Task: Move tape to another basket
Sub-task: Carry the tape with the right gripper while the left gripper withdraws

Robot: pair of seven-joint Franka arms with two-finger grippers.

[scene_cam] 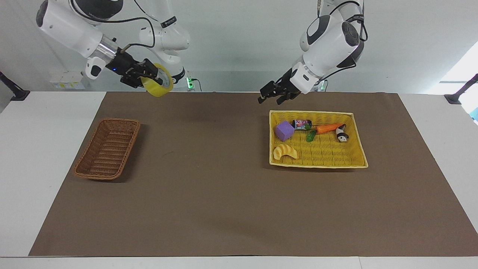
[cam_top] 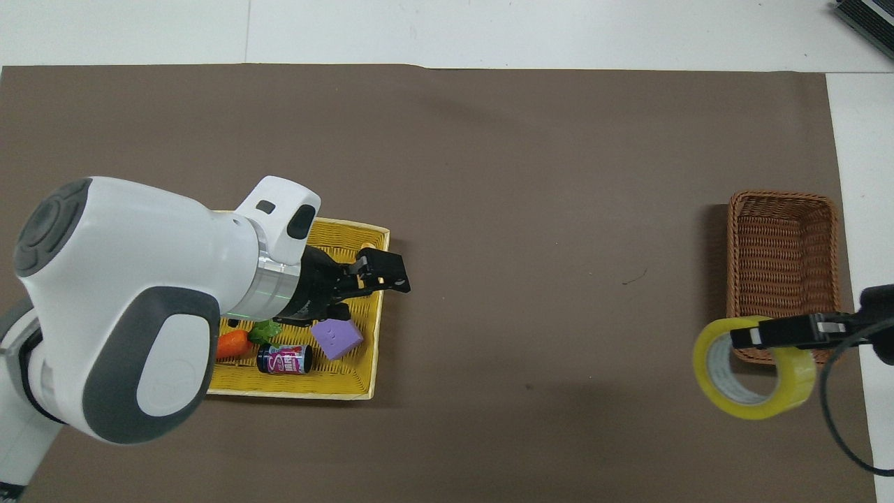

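Observation:
My right gripper needs to let go of the yellow tape in the middle of the brown wicker basket (cam_top: 798, 265).
The yellow tape (scene_cam: 158, 86) hangs in the air from my right gripper (scene_cam: 149, 76), which is shut on the roll's rim. In the overhead view the tape (cam_top: 754, 377) and right gripper (cam_top: 747, 337) are over the mat by the end of the brown wicker basket (cam_top: 781, 265) nearest the robots. The basket (scene_cam: 107, 148) sits empty toward the right arm's end of the table. My left gripper (scene_cam: 269, 98) is open and empty, raised over the edge of the yellow tray (scene_cam: 317, 157); it also shows in the overhead view (cam_top: 380, 269).
The yellow tray (cam_top: 349, 381) holds a purple cube (scene_cam: 284, 130), a croissant toy (scene_cam: 285, 152), a carrot (scene_cam: 326, 128), a panda figure (scene_cam: 341, 133) and a small can (scene_cam: 301, 124). A brown mat (scene_cam: 224, 194) covers the table.

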